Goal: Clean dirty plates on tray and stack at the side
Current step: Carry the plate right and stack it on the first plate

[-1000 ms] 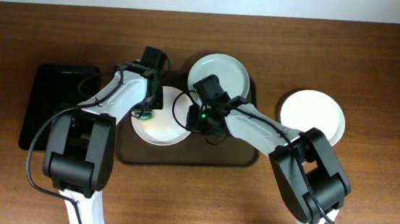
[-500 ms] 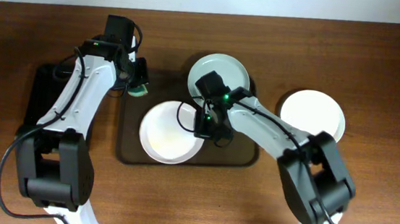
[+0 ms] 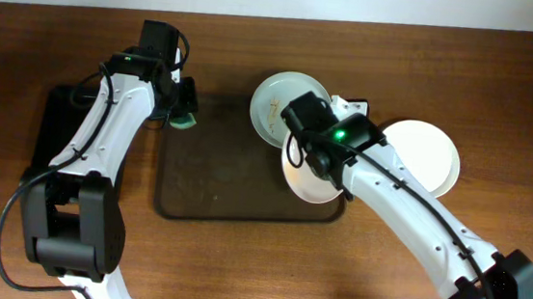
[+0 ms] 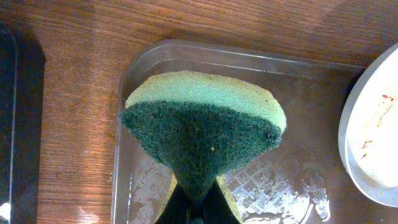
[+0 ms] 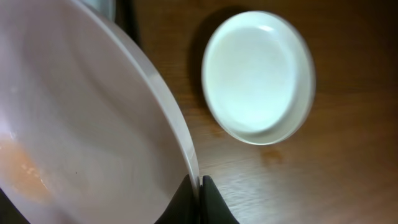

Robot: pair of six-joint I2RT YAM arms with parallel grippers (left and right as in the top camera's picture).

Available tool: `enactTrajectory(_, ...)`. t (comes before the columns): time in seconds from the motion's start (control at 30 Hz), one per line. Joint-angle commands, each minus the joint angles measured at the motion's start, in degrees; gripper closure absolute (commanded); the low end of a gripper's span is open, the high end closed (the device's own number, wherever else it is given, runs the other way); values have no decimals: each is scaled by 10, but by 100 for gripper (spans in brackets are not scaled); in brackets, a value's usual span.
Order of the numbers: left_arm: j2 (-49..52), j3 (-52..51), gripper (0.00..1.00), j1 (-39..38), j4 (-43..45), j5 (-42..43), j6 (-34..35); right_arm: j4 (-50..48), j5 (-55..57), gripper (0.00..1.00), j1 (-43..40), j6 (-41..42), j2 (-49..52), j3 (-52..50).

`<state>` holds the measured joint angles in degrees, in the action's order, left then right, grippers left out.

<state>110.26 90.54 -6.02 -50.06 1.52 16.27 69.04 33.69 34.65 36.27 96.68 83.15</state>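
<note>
Next, I let go of the clean white plate with my right gripper on top of the other white plate (image 3: 418, 159) (image 5: 257, 78) on the bare table.
My right gripper (image 3: 310, 159) is shut on the rim of a white plate (image 3: 319, 185) and holds it tilted over the right end of the dark brown tray (image 3: 211, 179). In the right wrist view the jaws (image 5: 200, 186) pinch this plate (image 5: 81, 118), which has a faint orange reflection. A pale bluish-green plate (image 3: 281, 98) lies at the tray's far right corner, with reddish smears in the left wrist view (image 4: 373, 137). A second white plate (image 3: 426, 154) (image 5: 258, 78) lies on the table at the right. My left gripper (image 3: 184, 113) (image 4: 199, 199) is shut on a green sponge (image 4: 202, 130) over the tray's far left corner.
A smaller glossy black tray (image 3: 55, 131) lies at the left of the brown tray, and its edge shows in the left wrist view (image 4: 12, 124). The brown tray's floor (image 4: 280, 180) looks wet. Bare wooden table surrounds both trays.
My right gripper has lifted the white plate off the tray's middle and carried it right. My left gripper drew back to the far left with the sponge, then stayed still.
</note>
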Motion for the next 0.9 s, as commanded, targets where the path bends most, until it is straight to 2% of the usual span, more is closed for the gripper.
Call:
enactTrajectory(0.0,-5,3,99,1,1,-4,-9,11,134,96,52,32,-14,9)
enactTrajectory(0.2,-5,3,99,1,1,-4,-9,17,327,96,162,32,-14,9)
enactTrajectory(0.33,-5,3,99,1,1,-4,-9,41,362,96,176,32,-14,9)
enactTrajectory(0.4,-5,3,99,1,1,-4,-9,63,421,96,179,30,-14,9)
enactTrajectory(0.5,-5,3,99,1,0,-4,-9,69,433,96,187,31,-14,9)
enactTrajectory(0.6,-5,3,99,1,0,-4,-9,67,398,96,186,38,-14,9)
enactTrajectory(0.73,-5,3,99,1,0,-4,-9,50,221,96,174,78,-27,9)
enactTrajectory(0.8,-5,3,99,1,0,-4,-9,28,158,96,140,78,-53,9)
enactTrajectory(0.87,-5,3,99,1,0,-4,-9,12,100,96,67,77,-95,9)
